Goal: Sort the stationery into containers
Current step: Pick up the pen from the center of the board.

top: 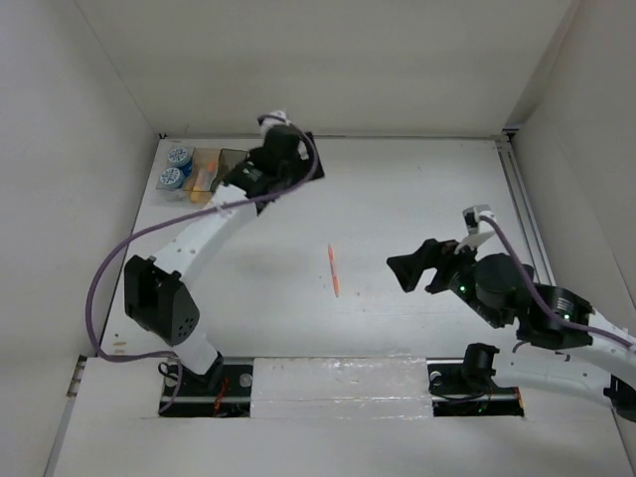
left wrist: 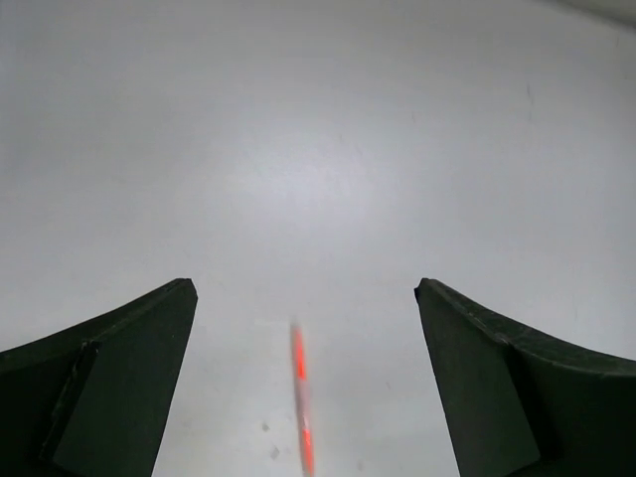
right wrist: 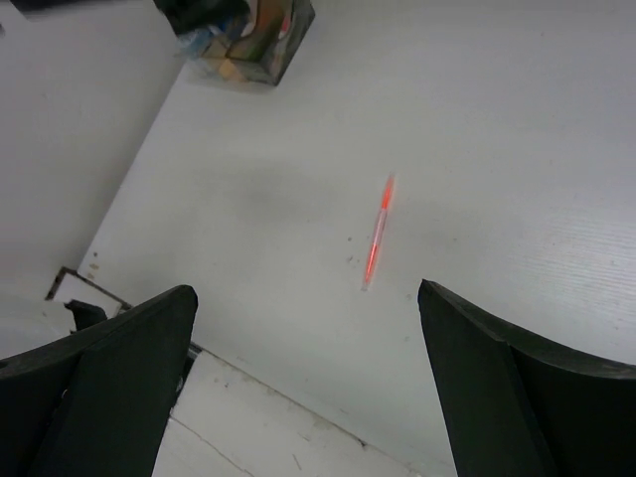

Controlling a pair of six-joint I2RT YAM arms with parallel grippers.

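My left gripper should next move to the pale middle part (top: 334, 270) (left wrist: 303, 396) of the orange-red pen on the white table and close there.
One thin orange-red pen (top: 334, 270) lies on the white table near the middle. It also shows in the left wrist view (left wrist: 301, 397) and the right wrist view (right wrist: 378, 232). The three joined containers (top: 206, 167) stand at the far left: the clear one holds two blue-and-white rolls (top: 177, 167), the amber one holds orange items, and the dark grey one is partly hidden by my left arm. My left gripper (top: 263, 184) (left wrist: 303, 288) is open and empty just right of the bins. My right gripper (top: 412, 268) (right wrist: 306, 288) is open and empty, right of the pen.
White walls enclose the table on the left, back and right. A metal rail (top: 519, 199) runs along the right edge. A taped white strip (top: 338, 383) covers the near edge between the arm bases. The bins show in the right wrist view (right wrist: 248, 40).
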